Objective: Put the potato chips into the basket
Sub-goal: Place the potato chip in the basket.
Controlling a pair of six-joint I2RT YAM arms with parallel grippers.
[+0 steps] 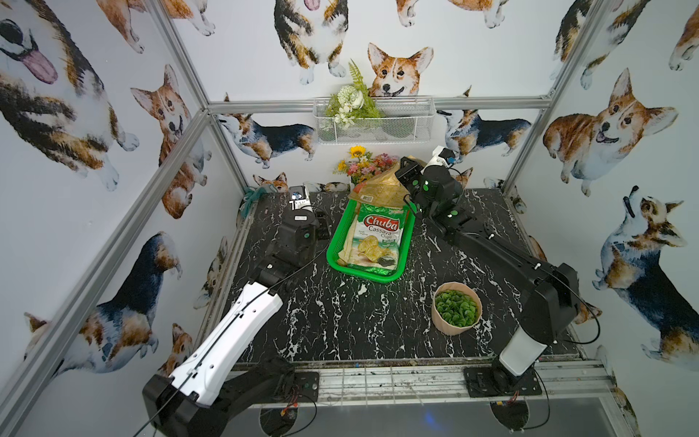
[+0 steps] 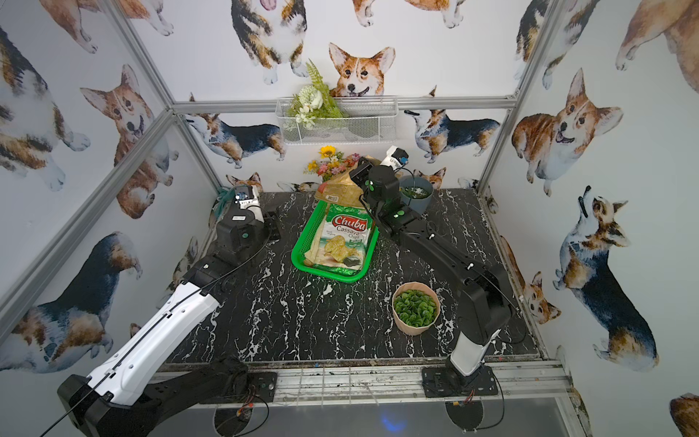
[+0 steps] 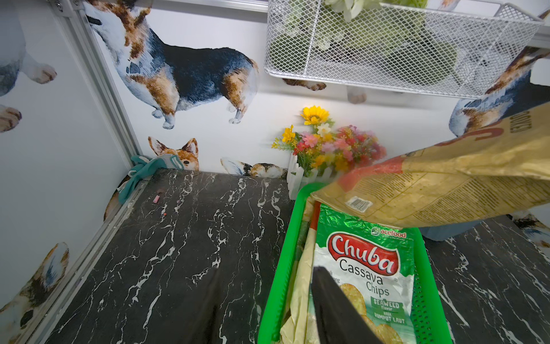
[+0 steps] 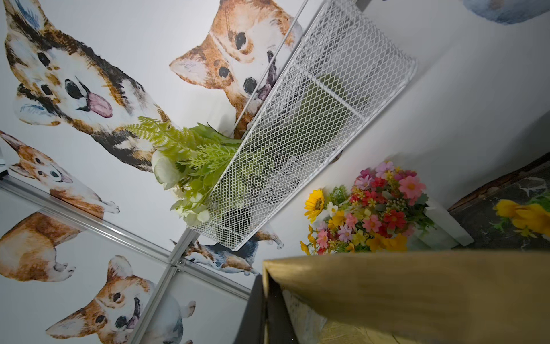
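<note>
The robot's right gripper will release the tan-and-red bag, now tilted over the basket's far end, on top of the Chuba bag point(image 1: 374, 239) in the green basket.
The green basket point(image 1: 333, 249) point(image 2: 299, 251) point(image 3: 282, 268) sits mid-table. A green-white "Chuba" bag of cassava chips point(image 1: 378, 236) point(image 2: 346, 238) point(image 3: 366, 268) lies on top inside it, with a cream bag point(image 3: 300, 286) partly showing beneath. My right gripper point(image 1: 400, 177) point(image 4: 265, 303) is shut on the edge of a tan-and-red bag point(image 1: 376, 189) point(image 2: 338, 187) point(image 3: 446, 184) point(image 4: 416, 286). It holds that bag tilted in the air over the basket's far end. My left gripper point(image 3: 265, 277) point(image 1: 323, 227) stands open and empty just left of the basket, both fingers clear of the Chuba bag.
A beige pot of green leaves point(image 1: 455, 308) stands front right. A white wire basket with flowers point(image 1: 372, 119) hangs on the back wall above a small flower planter point(image 1: 363, 166). A blue-grey pot point(image 2: 416, 196) sits behind the right arm. A teal cloth point(image 1: 251, 196) lies in the far left corner.
</note>
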